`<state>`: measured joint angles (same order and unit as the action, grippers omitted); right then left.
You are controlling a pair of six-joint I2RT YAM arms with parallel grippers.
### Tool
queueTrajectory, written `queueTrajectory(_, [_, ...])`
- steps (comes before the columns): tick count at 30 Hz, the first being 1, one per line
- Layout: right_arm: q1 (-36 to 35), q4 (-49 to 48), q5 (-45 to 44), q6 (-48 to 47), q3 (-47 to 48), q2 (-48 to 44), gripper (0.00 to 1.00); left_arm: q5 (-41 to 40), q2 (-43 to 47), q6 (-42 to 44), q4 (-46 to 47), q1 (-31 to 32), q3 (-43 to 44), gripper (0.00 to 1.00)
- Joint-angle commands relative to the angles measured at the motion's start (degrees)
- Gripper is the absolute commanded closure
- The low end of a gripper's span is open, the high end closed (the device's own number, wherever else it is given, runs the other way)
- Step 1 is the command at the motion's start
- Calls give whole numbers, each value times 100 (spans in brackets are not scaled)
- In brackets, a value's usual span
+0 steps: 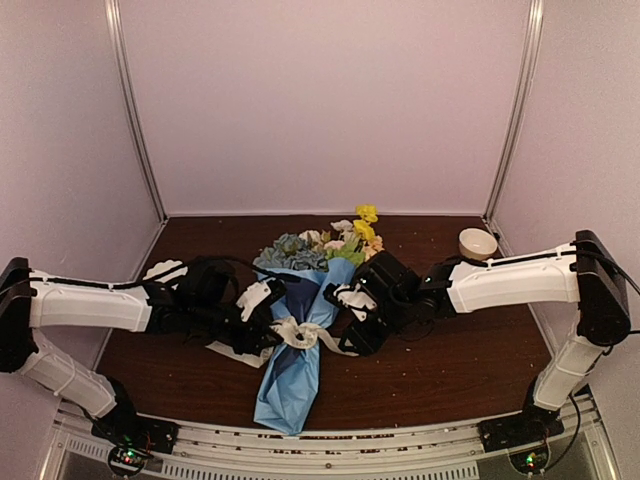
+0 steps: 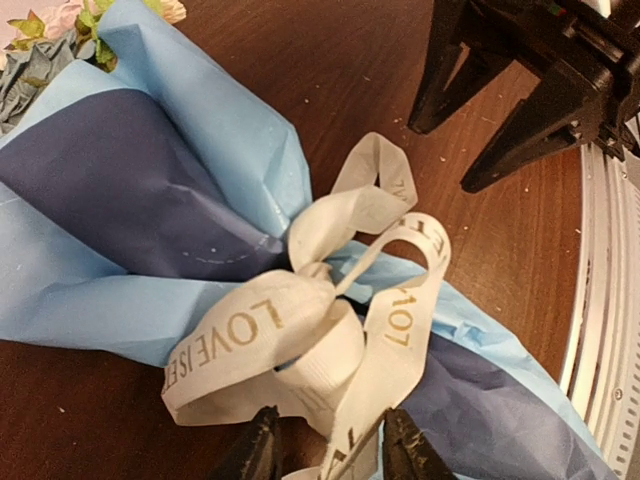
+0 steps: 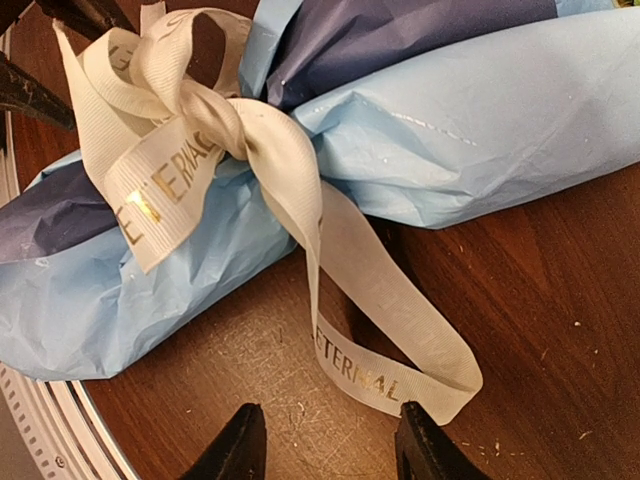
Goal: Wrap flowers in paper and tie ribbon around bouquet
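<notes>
The loose ribbon piece arches beside the bow's loop. My left gripper will pinch the loose ribbon piece (image 2: 357,425) and pull it clear of the bow to straighten it.
The bouquet (image 1: 300,330) lies on the brown table with its flowers (image 1: 330,243) pointing away from me and a few blooms (image 2: 50,25) at one corner of the left wrist view. Light-blue and navy paper (image 1: 292,390) (image 2: 120,180) (image 3: 480,110) is wrapped round the stems. The cream ribbon (image 1: 298,333) (image 2: 300,330) (image 3: 200,130) is knotted in a bow round the middle. My left gripper (image 1: 268,322) (image 2: 330,452) stands open at the bow, a loose ribbon strand lying between its fingertips. My right gripper (image 1: 348,328) (image 3: 330,450) is open over bare table, a ribbon loop (image 3: 400,350) just ahead.
A plain white bowl (image 1: 478,243) stands at the back right. A white scalloped dish lies at the left, partly under my left arm. A metal rail (image 1: 330,440) runs along the near table edge. The two grippers face each other closely across the bouquet.
</notes>
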<state>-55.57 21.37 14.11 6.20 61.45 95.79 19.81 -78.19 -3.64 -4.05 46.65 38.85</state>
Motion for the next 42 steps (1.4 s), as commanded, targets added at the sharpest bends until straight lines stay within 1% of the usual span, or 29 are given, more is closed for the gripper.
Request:
queueTrajectory(1, [21, -37, 5, 48, -21, -34, 55, -397, 127, 173, 231, 11, 118, 62])
queueTrajectory(6, [24, -36, 7, 48, -44, -27, 55, -320, 215, 141, 319, 11, 111, 61])
queueTrajectory(9, [20, -28, 31, 40, -45, 1, 55, -485, 337, 150, 302, 13, 59, 53])
queueTrajectory(11, [23, -17, 36, 31, -45, 23, 55, -565, 414, 167, 249, 11, 44, 51])
queueTrajectory(13, [28, -18, 46, 31, -40, 35, 55, -575, 480, 173, 227, 10, 34, 51])
queueTrajectory(14, [23, -23, 54, 31, -39, 36, 55, -557, 508, 170, 232, 10, 26, 53])
queueTrajectory(15, [24, -19, 57, 31, -36, 32, 55, -508, 520, 170, 233, 13, 26, 56])
queueTrajectory(17, [25, -16, 62, 33, -30, 30, 55, -365, 499, 170, 192, 10, 30, 71])
queueTrajectory(18, [26, -14, 61, 31, -30, 20, 55, -282, 463, 166, 154, 13, 50, 76])
queueTrajectory(19, [28, -10, 54, 31, -30, 12, 55, -204, 444, 174, 87, 11, 64, 76])
queueTrajectory(22, [32, 7, 39, 20, -42, 6, 55, -180, 381, 211, -90, 11, 57, 61])
queueTrajectory(24, [31, 23, 31, 13, -39, 7, 55, -170, 363, 194, -113, -3, -1, 55])
queueTrajectory(28, [31, 47, 26, 10, -34, 15, 55, 17, 210, 149, -239, -7, 15, 54])
queueTrajectory(32, [30, 51, 18, 13, -41, -6, 55, 132, 101, 129, -352, -7, -31, 57])
queueTrajectory(35, [35, 61, 13, 13, -46, -5, 55, 119, 146, 73, -371, -7, -83, 60])
queueTrajectory(36, [31, 61, 13, 13, -50, -7, 55, 101, 165, 58, -389, -7, -96, 66])
queueTrajectory(38, [35, 54, 4, 21, -63, -12, 55, 71, 284, -9, -399, -2, -119, 83])
queueTrajectory(39, [30, 52, 9, 25, -72, -7, 55, 75, 356, -40, -388, -6, -154, 89])
queueTrajectory(42, [34, 43, 11, 38, -82, -3, 55, 47, 635, -157, -320, -3, -318, 97])
